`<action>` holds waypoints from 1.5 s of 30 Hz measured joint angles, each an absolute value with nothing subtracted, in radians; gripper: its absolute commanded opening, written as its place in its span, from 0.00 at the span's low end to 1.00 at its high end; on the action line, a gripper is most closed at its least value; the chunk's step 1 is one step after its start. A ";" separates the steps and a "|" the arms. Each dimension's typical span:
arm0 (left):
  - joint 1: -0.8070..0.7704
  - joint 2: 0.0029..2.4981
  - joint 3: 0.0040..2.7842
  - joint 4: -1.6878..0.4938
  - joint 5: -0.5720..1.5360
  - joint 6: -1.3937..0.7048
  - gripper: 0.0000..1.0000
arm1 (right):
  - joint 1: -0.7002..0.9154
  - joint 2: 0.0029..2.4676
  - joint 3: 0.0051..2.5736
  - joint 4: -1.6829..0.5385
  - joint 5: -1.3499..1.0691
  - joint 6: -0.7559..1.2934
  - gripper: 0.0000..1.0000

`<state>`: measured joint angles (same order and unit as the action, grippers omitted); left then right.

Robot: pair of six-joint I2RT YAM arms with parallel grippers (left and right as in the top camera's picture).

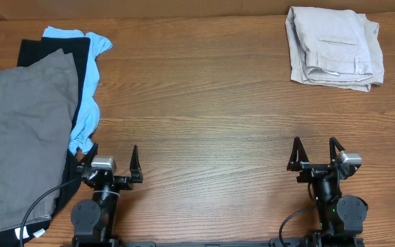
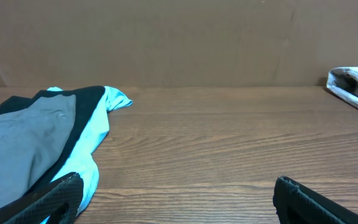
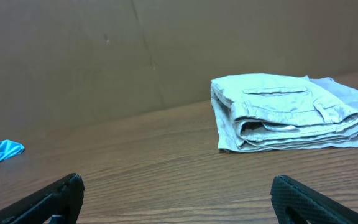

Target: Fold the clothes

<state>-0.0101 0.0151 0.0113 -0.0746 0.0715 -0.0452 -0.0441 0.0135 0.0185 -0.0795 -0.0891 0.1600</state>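
My left gripper will go next to the mid-grey shorts' edge [image 1: 72,103] [image 2: 58,148] beside the light blue garment and close there.
The mid-grey shorts [image 1: 19,137] lie spread at the left edge of the table, on top of a pile. They also show at the left of the left wrist view [image 2: 17,146]. My left gripper [image 1: 110,159] is open and empty near the front edge, just right of the pile; its left finger is next to the pile's light blue cloth. In its own view the left gripper [image 2: 179,196] has only bare wood between its fingers. My right gripper [image 1: 316,153] is open and empty at the front right, and in its own view [image 3: 179,193] it spans bare table.
Under the grey shorts lie a black garment [image 1: 53,49] and a light blue garment [image 1: 88,82]. Folded pale beige shorts [image 1: 333,46] sit at the back right, also in the right wrist view [image 3: 288,112]. A brown wall [image 2: 179,43] backs the wooden table [image 1: 204,103].
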 measured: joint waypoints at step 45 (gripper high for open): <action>-0.010 0.030 0.083 -0.085 0.144 -0.038 1.00 | -0.044 0.014 0.075 -0.093 -0.136 0.160 1.00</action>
<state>-0.0101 0.0296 0.0830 -0.0849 0.1436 -0.0383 -0.0441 0.0139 0.0750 -0.0925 -0.1360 0.1600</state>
